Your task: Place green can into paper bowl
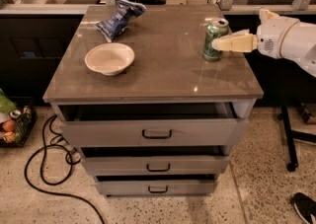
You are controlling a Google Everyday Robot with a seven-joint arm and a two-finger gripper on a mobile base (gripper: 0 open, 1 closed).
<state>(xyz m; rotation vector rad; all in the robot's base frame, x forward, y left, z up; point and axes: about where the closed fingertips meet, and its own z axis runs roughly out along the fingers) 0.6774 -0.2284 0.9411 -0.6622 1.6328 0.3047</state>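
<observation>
My gripper is going to close around the middle of the green can (213, 42), below the can's silver top.
The green can (214, 34) stands upright near the right edge of the grey cabinet top (168, 70), its silver top with pull tab showing. My gripper (218, 45) reaches in from the right at mid-height of the can, and its tip overlaps the can's right side. The white arm (289, 39) extends off the right edge of the view. The paper bowl (109, 58), off-white and shallow, sits empty on the left half of the top, well apart from the can.
A blue-and-white snack bag (120, 18) lies at the back left of the top. The top drawer (153, 130) is pulled slightly open. A black cable (47, 168) loops on the floor at the left. A stand leg (287, 139) is at the right.
</observation>
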